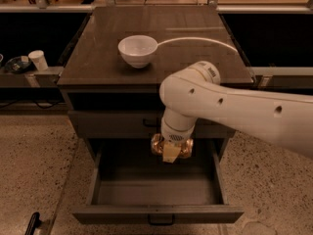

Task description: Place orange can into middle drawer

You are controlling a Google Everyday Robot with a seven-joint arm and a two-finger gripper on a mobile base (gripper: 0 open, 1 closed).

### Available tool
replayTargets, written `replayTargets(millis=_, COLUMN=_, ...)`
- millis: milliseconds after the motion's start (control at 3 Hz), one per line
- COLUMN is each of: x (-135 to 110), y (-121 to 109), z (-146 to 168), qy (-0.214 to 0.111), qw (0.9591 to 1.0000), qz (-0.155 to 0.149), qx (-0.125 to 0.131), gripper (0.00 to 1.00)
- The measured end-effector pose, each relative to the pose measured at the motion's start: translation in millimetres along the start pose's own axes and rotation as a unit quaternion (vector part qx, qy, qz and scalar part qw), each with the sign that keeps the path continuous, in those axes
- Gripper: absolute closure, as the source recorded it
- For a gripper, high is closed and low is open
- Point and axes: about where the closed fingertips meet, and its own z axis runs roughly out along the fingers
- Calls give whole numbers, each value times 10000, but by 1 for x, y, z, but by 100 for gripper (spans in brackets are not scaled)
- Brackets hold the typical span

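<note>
My gripper will release the orange can on the bottom of the middle drawer, straight (pixel 156 184) behind that drawer's dark bar handle.
My gripper (pixel 170 153) hangs from the white arm over the back part of the open middle drawer (pixel 156 192). It is shut on the orange can (pixel 157 144), whose shiny golden body shows on both sides of the fingers. The can is held above the drawer's tray floor, just below the closed drawer front above. The middle drawer is pulled out wide, with grey-brown side walls and a small dark bar handle (pixel 160 222) on its front.
A white bowl (pixel 137 50) stands on the dark cabinet top (pixel 98 67). A closed upper drawer front (pixel 112 124) sits above the open one. A white cup (pixel 37 59) stands on a shelf at the left. Speckled floor lies on both sides.
</note>
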Motion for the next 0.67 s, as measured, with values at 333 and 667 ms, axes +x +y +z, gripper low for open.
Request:
replayTargets(millis=333, x=17, y=-3, z=34, qy=242, qw=9988, qz=-106, qx=413, gripper=100)
replayTargets(millis=667, x=16, y=-3, z=32, qy=235, qw=9989, qz=-110, qx=392, gripper=100)
